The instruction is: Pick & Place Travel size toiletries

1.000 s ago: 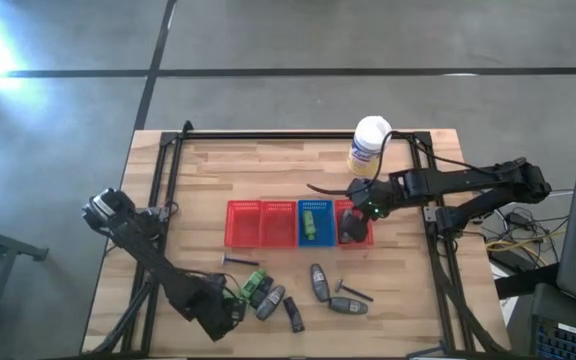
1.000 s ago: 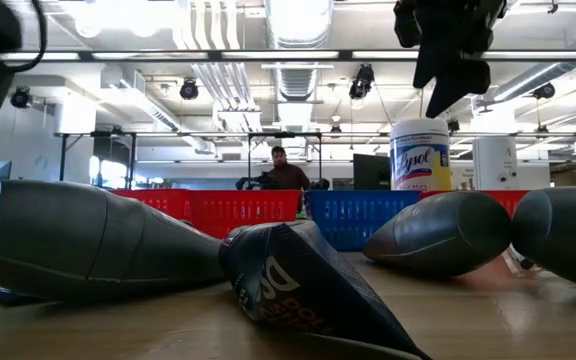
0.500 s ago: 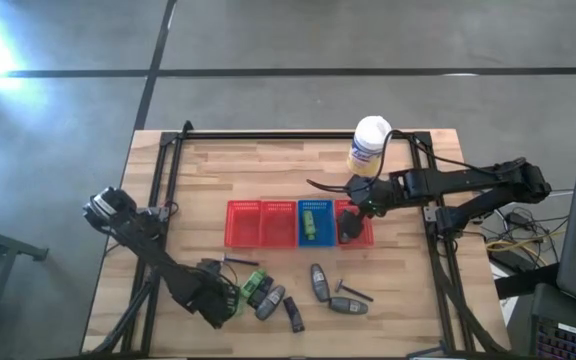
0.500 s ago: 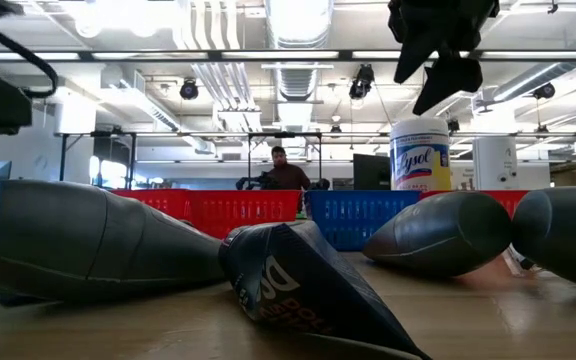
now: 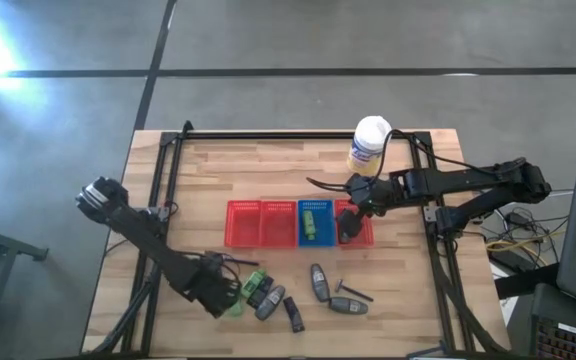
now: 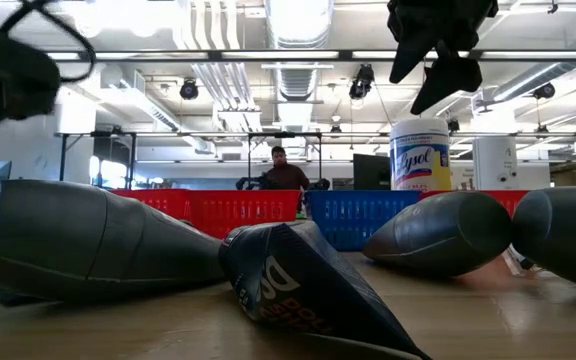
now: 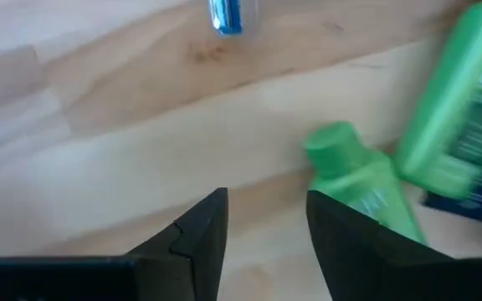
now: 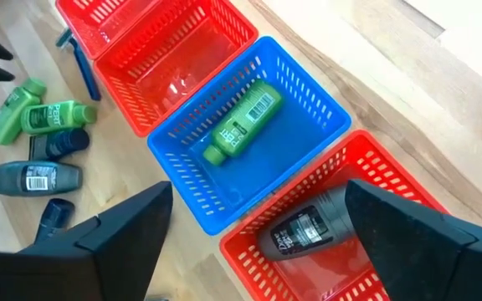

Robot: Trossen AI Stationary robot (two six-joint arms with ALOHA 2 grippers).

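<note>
The nearer green bottle is next for my left gripper, which should go around it and close on the bottle's bottom end (image 5: 234, 310) (image 7: 406, 224), opposite its cap.
Two bright green bottles (image 5: 251, 284) lie flat near the table's near edge, among dark grey tubes (image 5: 318, 280) and a thin black stick (image 5: 353, 292). My left gripper (image 5: 223, 296) is open and well above the table beside them. In its wrist view the nearer green bottle (image 7: 354, 171) lies next to one finger (image 7: 341, 242), outside the gap. Another green bottle (image 8: 237, 125) lies in the blue basket (image 8: 325, 109). A dark tube (image 8: 308, 226) lies in the rightmost red basket (image 8: 408, 201). My right gripper (image 5: 353, 212) hovers wide open above that basket. My left gripper hovers above the nearer green bottle, its fingers still well clear of it. The bottle lies flat on the table.
Two more red baskets (image 5: 243, 222) stand left of the blue one. A white tub with a yellow label (image 5: 368, 145) stands near the far edge. A blue-handled razor (image 7: 224, 15) lies near the green bottles. Dark tubes (image 6: 78, 240) fill the low view's front. A person shows far behind the table.
My left gripper has moved from the near edge toward the far side and up to the green bottles, staying raised above the table. My right gripper has risen slightly above the rightmost red basket. The toiletries have not moved.
</note>
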